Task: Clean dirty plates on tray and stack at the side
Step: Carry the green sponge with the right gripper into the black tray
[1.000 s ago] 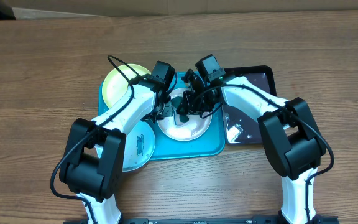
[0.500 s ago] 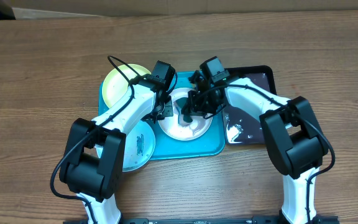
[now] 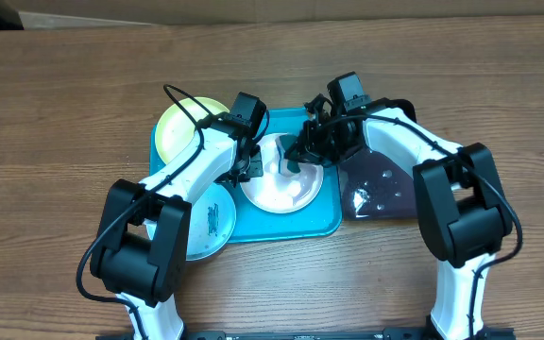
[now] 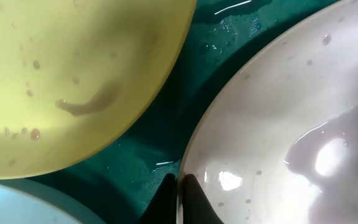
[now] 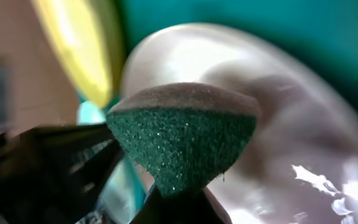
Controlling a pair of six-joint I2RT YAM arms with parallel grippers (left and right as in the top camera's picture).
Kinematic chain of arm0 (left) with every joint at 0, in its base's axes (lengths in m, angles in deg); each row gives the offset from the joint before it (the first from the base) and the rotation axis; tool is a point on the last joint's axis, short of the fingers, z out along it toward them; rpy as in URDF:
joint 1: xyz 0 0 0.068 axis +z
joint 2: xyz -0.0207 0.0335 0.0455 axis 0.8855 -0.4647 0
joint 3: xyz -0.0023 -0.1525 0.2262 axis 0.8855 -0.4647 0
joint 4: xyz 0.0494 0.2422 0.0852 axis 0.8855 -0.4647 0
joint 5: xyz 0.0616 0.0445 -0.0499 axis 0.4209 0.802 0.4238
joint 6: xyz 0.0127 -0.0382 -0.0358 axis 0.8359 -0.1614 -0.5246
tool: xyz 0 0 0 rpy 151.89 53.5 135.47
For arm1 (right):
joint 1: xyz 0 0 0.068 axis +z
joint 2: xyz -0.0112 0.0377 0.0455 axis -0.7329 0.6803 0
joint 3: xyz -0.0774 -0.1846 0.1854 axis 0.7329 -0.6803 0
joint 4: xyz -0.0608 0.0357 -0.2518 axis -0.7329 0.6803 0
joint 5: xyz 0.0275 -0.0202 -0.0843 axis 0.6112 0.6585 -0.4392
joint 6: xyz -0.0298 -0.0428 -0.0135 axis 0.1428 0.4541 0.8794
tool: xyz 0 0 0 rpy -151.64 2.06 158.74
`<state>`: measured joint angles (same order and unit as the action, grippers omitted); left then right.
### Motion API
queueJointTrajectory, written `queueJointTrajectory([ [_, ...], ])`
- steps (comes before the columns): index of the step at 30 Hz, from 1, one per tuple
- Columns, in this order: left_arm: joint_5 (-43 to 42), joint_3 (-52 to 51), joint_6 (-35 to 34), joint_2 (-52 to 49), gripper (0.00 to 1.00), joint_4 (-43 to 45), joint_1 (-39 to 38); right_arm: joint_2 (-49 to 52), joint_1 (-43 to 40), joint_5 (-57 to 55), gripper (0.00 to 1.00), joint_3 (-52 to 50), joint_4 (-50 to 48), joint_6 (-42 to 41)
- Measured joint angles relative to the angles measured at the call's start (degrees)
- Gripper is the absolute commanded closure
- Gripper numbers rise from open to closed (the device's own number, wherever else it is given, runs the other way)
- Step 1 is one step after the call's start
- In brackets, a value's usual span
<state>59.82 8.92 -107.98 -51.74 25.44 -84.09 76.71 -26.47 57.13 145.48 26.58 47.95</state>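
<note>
The robot's right gripper needs to release the green sponge near the middle of the smaller black tray (image 3: 391,153).
On the turquoise tray (image 3: 291,229) lie a yellow-green plate (image 3: 179,127) at the back left and a wet white plate (image 3: 281,189) in the middle. A pale blue plate (image 3: 211,222) with teal scribbles overhangs the tray's front left. My left gripper (image 3: 253,166) is shut on the white plate's left rim; the left wrist view shows its tips (image 4: 179,196) pinched on that plate's (image 4: 278,112) edge. My right gripper (image 3: 302,151) is shut on a green sponge (image 5: 182,140), held just above the white plate's (image 5: 303,124) far edge.
A smaller black tray (image 3: 385,184) with water pooled on it stands right of the turquoise tray, under my right arm. Brown wood-grain table surrounds both trays. The yellow-green plate (image 4: 73,74) carries brownish smears and droplets.
My right arm has drawn back and to the right, taking the sponge from the white plate's middle to its far edge. The left gripper and the plates have not moved.
</note>
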Motion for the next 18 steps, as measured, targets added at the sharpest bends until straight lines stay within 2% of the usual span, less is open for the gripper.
queueJointTrajectory([
  [6, 0.0, 0.0, 0.0, 0.0, 0.96, 0.0, 0.0, -6.9, -0.9, 1.2, 0.96, 0.4, 4.7, 3.6],
  [9, 0.0, 0.0, 0.0, 0.0, 0.96, 0.0, 0.0, -10.6, -4.1, -1.2, 0.96, 0.9, 8.8, 5.0],
  [14, 0.0, 0.0, 0.0, 0.0, 0.95, 0.0, 0.0, -12.0, -12.1, -11.3, 0.96, 1.5, 18.1, 8.9],
  [18, -0.1, 0.0, 0.0, 0.0, 0.95, 0.0, 0.0, -12.0, -15.0, -21.8, 0.96, 1.5, 20.8, 10.5],
])
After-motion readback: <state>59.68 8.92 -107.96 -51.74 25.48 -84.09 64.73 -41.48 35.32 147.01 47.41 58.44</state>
